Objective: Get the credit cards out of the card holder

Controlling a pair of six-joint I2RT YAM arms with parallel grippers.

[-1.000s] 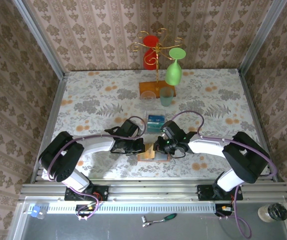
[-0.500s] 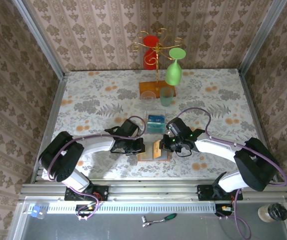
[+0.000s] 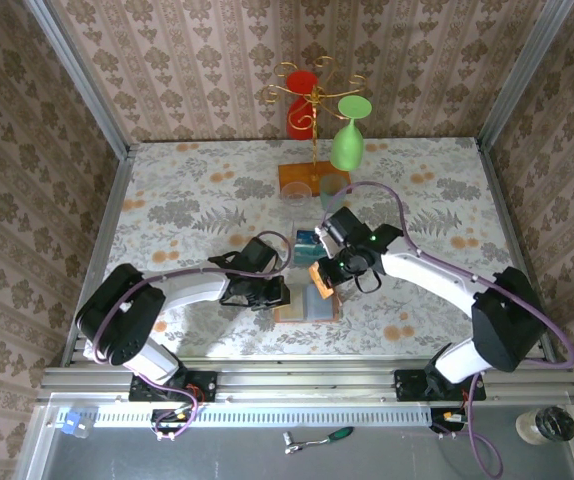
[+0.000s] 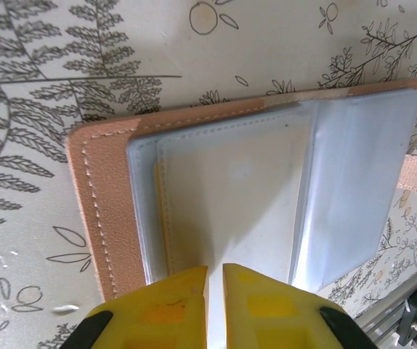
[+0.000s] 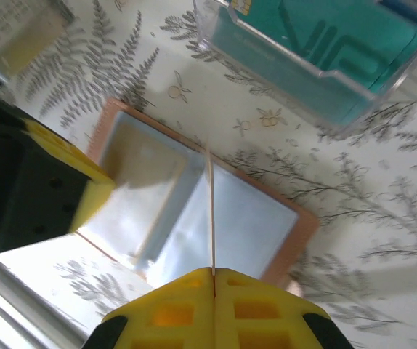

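The robot's right gripper needs to release the tan credit card in the clear tray's back slot [image 3: 312, 226], behind the blue card.
The card holder [image 3: 305, 305] lies open on the tablecloth, brown leather [image 4: 110, 211] round grey-blue pockets [image 5: 248, 218]. My left gripper [image 4: 214, 270] rests on its left half, fingers a narrow slit apart with nothing between them; from above it [image 3: 279, 292] sits at the holder's left edge. My right gripper [image 5: 213, 273] is shut on a thin credit card [image 5: 211, 211], seen edge-on above the holder. From above, that card [image 3: 317, 276] looks tan and hangs between holder and tray. More teal credit cards [image 5: 325, 29] lie in the clear tray [image 3: 309, 243].
A gold rack on an orange-brown base [image 3: 300, 178] stands at the back centre with a green glass [image 3: 349, 140] and a red cup [image 3: 300, 100]. The clear tray's wall [image 5: 266, 69] is just beyond the card holder. Patterned walls close in the table.
My right gripper has risen off the card holder and moved back toward the tray with the card. The left fingers have parted slightly; that arm stays put.
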